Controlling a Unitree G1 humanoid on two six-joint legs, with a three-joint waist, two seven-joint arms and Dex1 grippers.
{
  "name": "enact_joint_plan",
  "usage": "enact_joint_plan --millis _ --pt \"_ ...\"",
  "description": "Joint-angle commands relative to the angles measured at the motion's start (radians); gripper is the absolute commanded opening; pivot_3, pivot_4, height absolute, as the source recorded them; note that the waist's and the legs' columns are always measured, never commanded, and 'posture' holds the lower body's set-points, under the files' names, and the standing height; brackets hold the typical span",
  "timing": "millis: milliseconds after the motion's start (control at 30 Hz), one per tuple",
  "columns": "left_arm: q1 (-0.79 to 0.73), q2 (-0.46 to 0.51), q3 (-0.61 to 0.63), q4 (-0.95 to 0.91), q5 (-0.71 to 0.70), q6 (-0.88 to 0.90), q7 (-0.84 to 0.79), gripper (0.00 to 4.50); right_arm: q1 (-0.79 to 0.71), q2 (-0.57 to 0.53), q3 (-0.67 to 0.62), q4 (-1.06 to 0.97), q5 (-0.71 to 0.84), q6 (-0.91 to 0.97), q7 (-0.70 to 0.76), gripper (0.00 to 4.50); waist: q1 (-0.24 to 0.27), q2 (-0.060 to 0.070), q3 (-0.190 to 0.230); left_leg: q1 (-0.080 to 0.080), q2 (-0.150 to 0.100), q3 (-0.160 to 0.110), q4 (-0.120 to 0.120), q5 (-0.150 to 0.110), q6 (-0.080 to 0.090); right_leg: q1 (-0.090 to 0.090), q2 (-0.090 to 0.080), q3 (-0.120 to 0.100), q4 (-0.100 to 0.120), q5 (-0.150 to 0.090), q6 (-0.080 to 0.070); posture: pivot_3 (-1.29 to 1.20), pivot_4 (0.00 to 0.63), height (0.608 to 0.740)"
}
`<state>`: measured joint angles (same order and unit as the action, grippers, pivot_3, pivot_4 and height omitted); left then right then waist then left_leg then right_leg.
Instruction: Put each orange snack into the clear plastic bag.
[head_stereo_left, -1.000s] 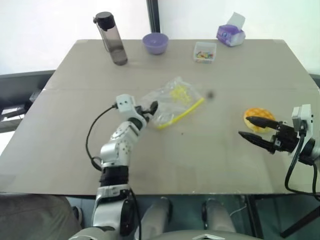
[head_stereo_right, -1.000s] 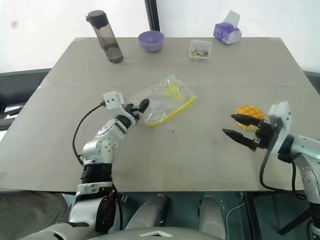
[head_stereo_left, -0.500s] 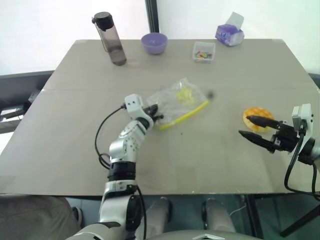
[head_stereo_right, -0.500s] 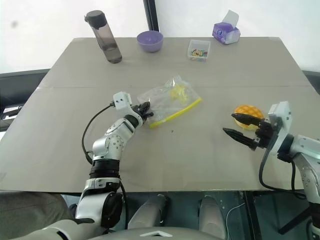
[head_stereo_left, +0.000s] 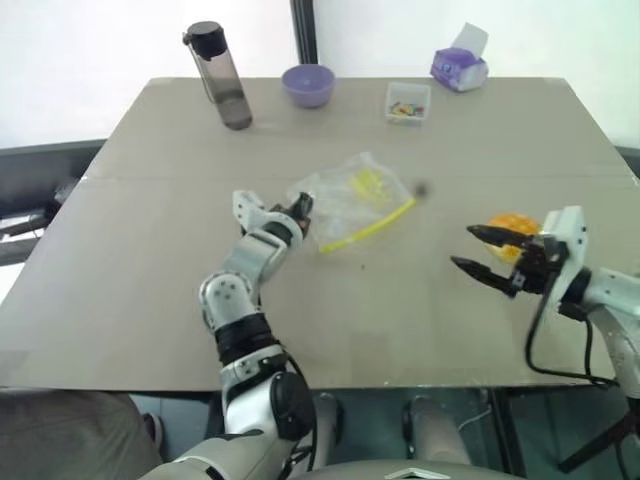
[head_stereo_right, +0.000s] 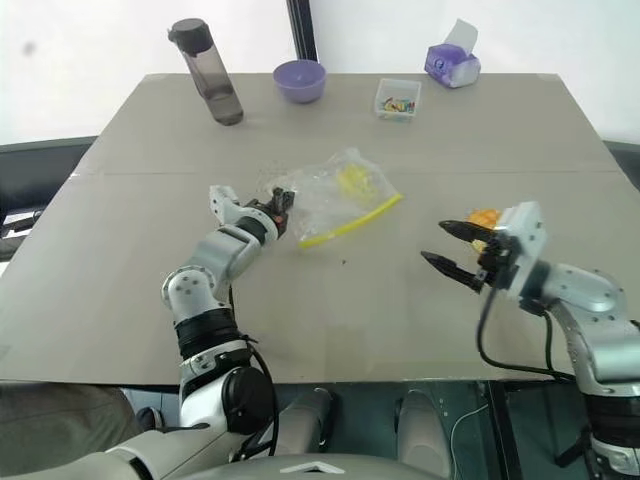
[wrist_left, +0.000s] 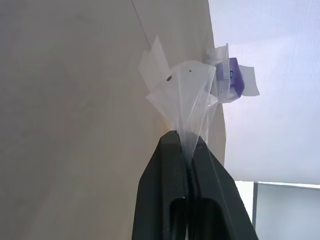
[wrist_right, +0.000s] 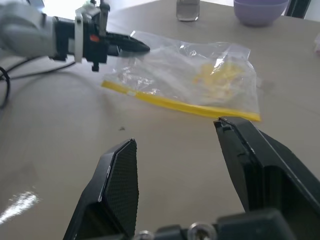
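Observation:
My left gripper needs to let go of the bag's corner, which it pinches off the yellow seal strip, and take the strip while my right gripper holds the other end of the strip (head_stereo_left: 342, 241).
The clear plastic bag (head_stereo_left: 358, 198) lies crinkled in the middle of the table, its yellow seal strip (head_stereo_left: 366, 231) along the near edge. My left gripper (head_stereo_left: 300, 207) is shut on the bag's left corner; the left wrist view shows plastic pinched between its fingers (wrist_left: 172, 165). The orange snack (head_stereo_left: 513, 222) sits on the table at the right, partly hidden behind my right gripper (head_stereo_left: 462, 248). That gripper is open with nothing between its fingers, and it points left toward the bag (wrist_right: 195, 75).
Along the table's far edge stand a dark bottle (head_stereo_left: 222, 75), a purple bowl (head_stereo_left: 308, 85), a small clear box of coloured bits (head_stereo_left: 407, 103) and a purple tissue pack (head_stereo_left: 460, 68). A small dark speck (head_stereo_left: 420, 188) lies in front of the bag.
My left gripper shut on the bag's corner, then rolled and rose a little. My right gripper moved left, so it now partly covers the snack.

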<state>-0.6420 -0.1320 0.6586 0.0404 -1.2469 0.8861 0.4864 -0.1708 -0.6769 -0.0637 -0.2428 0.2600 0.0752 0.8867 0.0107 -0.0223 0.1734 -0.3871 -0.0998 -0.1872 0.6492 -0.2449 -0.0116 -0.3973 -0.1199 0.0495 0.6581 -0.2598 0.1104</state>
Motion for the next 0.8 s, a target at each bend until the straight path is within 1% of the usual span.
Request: enact_joint_plan --millis 33,200,267,333,467,567,667,733,767,800 --pt "0.021 -0.022 -0.035 -0.098 -0.181 0.017 0.140 0.07 -0.090 0.024 0.087 0.117 -0.204 -0.195 -0.085 2.82 0.003 0.000 0.000 0.000 0.000 0.000 0.000 0.000 0.000 0.000 0.000 0.000 0.000 0.000 0.000 0.00 0.150 0.740" --pt "0.068 -0.022 -0.122 -0.151 -0.305 -0.002 0.234 0.07 -0.191 0.063 0.222 0.308 -0.389 -0.363 -0.145 2.82 0.005 -0.001 0.000 0.000 0.000 0.000 0.000 0.000 0.000 0.000 0.000 0.001 0.000 0.000 0.000 0.00 0.150 0.740" --pt "0.083 -0.023 -0.152 -0.167 -0.333 -0.023 0.256 0.07 -0.234 0.084 0.276 0.384 -0.464 -0.415 -0.177 2.82 0.003 -0.001 0.000 0.000 -0.001 0.001 0.000 0.000 0.000 0.000 0.000 0.002 0.000 0.001 0.000 0.00 0.150 0.740" --pt "0.092 -0.020 -0.175 -0.176 -0.355 -0.043 0.274 0.07 -0.264 0.104 0.311 0.440 -0.507 -0.450 -0.199 2.82 0.001 -0.001 0.000 0.000 -0.001 0.001 0.000 0.000 0.000 0.000 0.000 0.002 0.000 0.001 0.000 0.00 0.150 0.740" --pt "0.109 0.011 -0.218 -0.179 -0.398 -0.065 0.273 0.07 -0.328 0.159 0.334 0.543 -0.555 -0.481 -0.271 2.82 -0.002 -0.001 0.000 0.002 0.000 0.003 0.000 0.000 0.000 0.000 0.002 0.004 0.001 0.001 -0.001 0.00 0.150 0.740" --pt "0.119 0.035 -0.248 -0.178 -0.427 -0.081 0.270 0.07 -0.366 0.189 0.312 0.585 -0.558 -0.480 -0.330 2.82 0.000 -0.001 0.000 0.002 0.000 0.004 0.000 0.000 0.000 0.000 0.002 0.005 0.001 0.001 -0.001 0.00 0.150 0.740" --pt "0.129 0.056 -0.274 -0.182 -0.454 -0.099 0.280 0.00 -0.376 0.187 0.291 0.590 -0.546 -0.478 -0.356 1.99 0.001 -0.001 0.000 0.002 0.000 0.004 0.000 0.000 0.000 0.000 0.002 0.005 0.001 0.001 -0.001 0.00 0.150 0.740" --pt "0.132 0.074 -0.289 -0.182 -0.467 -0.104 0.271 0.00 -0.370 0.175 0.287 0.592 -0.542 -0.487 -0.358 1.01 0.002 -0.001 0.000 0.002 0.000 0.004 0.000 0.000 0.000 0.000 0.002 0.005 0.000 0.001 -0.001 0.00 0.150 0.740" --pt "0.134 0.085 -0.297 -0.181 -0.469 -0.104 0.266 0.00 -0.368 0.170 0.286 0.593 -0.541 -0.492 -0.358 0.65 0.002 -0.001 0.000 0.002 0.000 0.004 0.000 0.000 0.000 0.000 0.002 0.005 0.001 0.001 -0.001 0.00 0.150 0.740" --pt "0.134 0.094 -0.304 -0.178 -0.474 -0.107 0.264 0.00 -0.367 0.167 0.284 0.593 -0.538 -0.493 -0.358 0.43 0.001 -0.001 0.000 0.002 0.000 0.004 0.000 0.000 0.000 0.000 0.002 0.005 0.001 0.001 -0.001 0.00 0.150 0.740"
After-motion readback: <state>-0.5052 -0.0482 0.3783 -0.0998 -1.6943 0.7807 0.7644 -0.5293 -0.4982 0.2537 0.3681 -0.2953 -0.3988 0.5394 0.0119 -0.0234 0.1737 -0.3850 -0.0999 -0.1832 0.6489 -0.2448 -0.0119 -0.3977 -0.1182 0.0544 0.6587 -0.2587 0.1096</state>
